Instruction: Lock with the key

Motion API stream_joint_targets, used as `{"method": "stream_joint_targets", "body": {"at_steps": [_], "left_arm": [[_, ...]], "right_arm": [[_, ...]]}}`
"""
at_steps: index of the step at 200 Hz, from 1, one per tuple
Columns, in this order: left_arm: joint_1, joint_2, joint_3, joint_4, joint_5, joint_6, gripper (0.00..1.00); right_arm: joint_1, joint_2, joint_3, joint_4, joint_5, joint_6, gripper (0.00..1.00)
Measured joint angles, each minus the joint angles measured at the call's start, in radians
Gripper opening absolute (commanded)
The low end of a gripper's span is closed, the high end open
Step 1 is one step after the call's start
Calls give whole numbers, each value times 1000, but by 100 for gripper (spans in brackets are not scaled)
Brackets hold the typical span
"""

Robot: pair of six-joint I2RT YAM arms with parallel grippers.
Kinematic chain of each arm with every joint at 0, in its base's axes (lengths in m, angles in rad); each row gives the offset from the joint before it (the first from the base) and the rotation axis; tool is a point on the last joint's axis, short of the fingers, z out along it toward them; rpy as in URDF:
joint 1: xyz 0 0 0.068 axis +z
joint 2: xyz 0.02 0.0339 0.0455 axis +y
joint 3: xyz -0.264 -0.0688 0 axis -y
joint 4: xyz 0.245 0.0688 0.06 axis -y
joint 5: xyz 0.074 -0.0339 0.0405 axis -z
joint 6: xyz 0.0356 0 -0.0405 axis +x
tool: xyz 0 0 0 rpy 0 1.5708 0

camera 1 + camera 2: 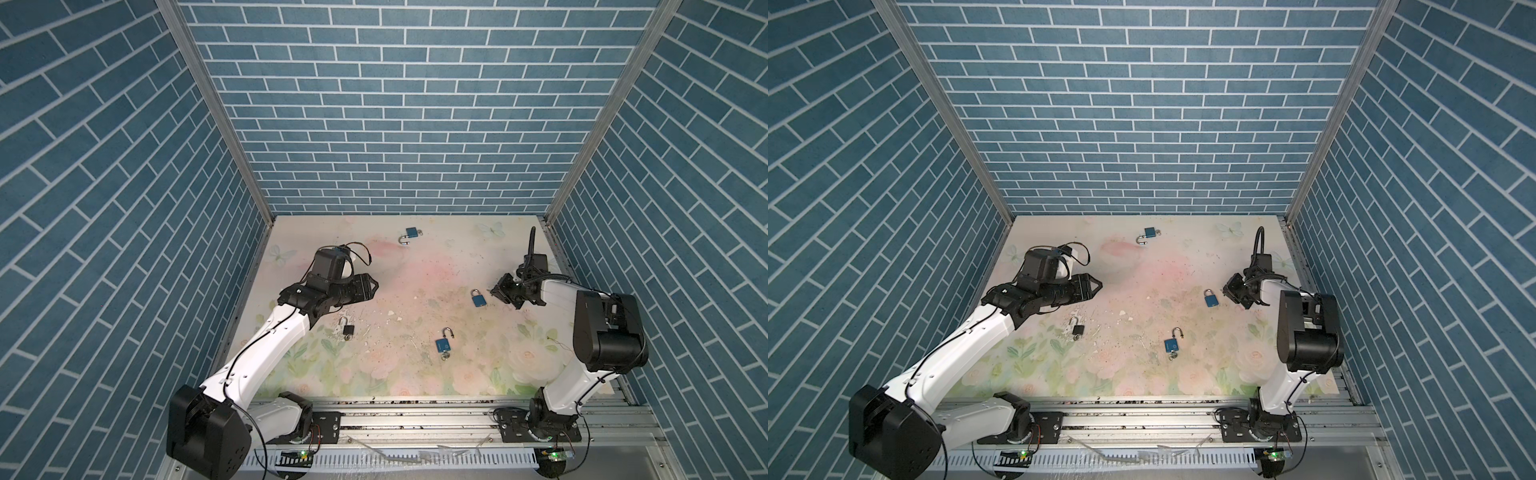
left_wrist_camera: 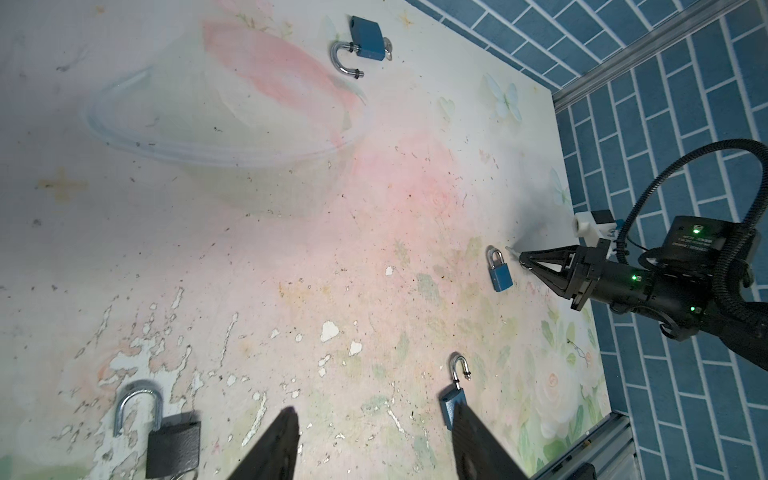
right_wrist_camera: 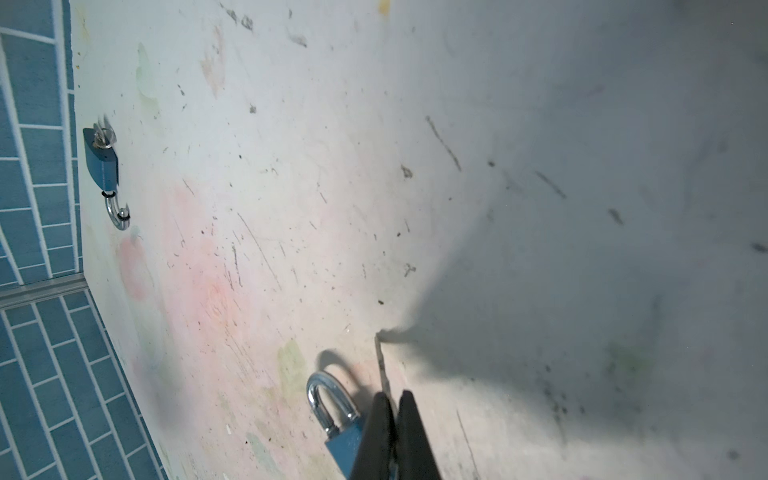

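My right gripper needs to release the thin silver key on the table (image 1: 487, 293) (image 3: 392, 406) next to the shackle of the closed blue padlock.
My right gripper (image 1: 493, 292) (image 3: 392, 395) is shut on a thin silver key (image 3: 380, 361) whose blade sticks out past the fingertips, low over the table. Right beside it lies a blue padlock (image 1: 478, 298) (image 1: 1211, 298) (image 3: 343, 446) with its shackle closed; the key tip (image 2: 510, 250) points past the shackle's top, apart from the lock. My left gripper (image 1: 372, 286) (image 2: 374, 419) hovers open and empty over the table's left side.
Three more padlocks lie with shackles open: a blue one (image 1: 411, 235) (image 2: 365, 41) at the back, a black one (image 1: 348, 330) (image 2: 172, 440) under my left arm, and a blue one (image 1: 444, 345) (image 2: 451, 405) at the front middle. Brick walls enclose the floral table (image 1: 415, 270).
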Motion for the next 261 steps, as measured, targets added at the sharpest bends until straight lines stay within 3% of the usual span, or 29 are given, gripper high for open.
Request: {"method": "stream_joint_targets", "body": {"at_steps": [50,78,261], "left_arm": [[0,-16,-61,15,-2,-27,63],[0,-37,-72,20,-9,-26,64],[1,-93,-108,18,-55,21,65]], "right_arm": [[2,6,-3,16,-2,10,0],[1,5,-20,41,-10,19,7],[9,4,-87,124,-23,25,17]]}}
